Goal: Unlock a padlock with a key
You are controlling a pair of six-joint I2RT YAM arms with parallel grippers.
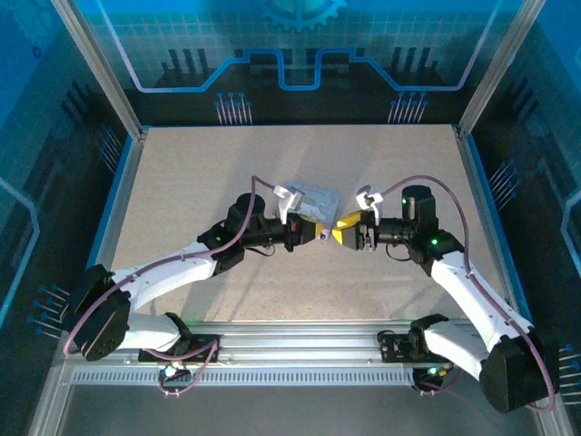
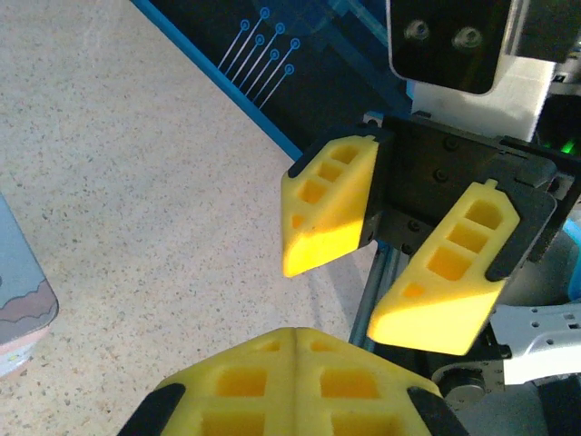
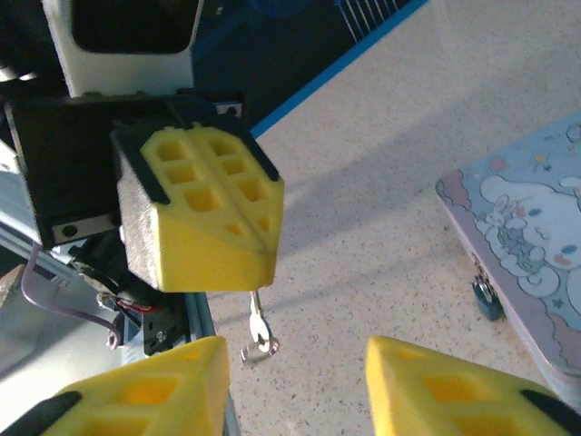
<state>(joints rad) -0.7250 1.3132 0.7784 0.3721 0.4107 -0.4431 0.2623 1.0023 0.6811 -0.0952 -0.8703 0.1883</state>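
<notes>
I will take the key by the ring end [image 3: 260, 347] with my right gripper before bringing it to the padlock, because my left gripper holds it by its blade.
The key [image 3: 257, 318] is thin and silvery with a small ring at its lower end. It hangs from the tips of my left gripper [image 3: 263, 259], whose yellow fingers are pressed together on its blade. In the left wrist view the left gripper [image 2: 298, 331] shows no gap. My right gripper [image 3: 295, 363] faces it with its fingers [image 2: 331, 204] apart and nothing between them. In the top view the two grippers, left [image 1: 318, 232] and right [image 1: 343, 233], nearly meet above the table's middle. The padlock [image 3: 486, 295], small and bluish, lies against the near edge of the tin.
A pale lilac cartoon-printed tin [image 3: 536, 245] lies flat just behind the grippers [image 1: 309, 195]. The speckled beige table [image 1: 182, 200] is bordered by blue rails [image 1: 116, 195] and glass walls. An aluminium base rail [image 1: 300, 350] runs along the near edge.
</notes>
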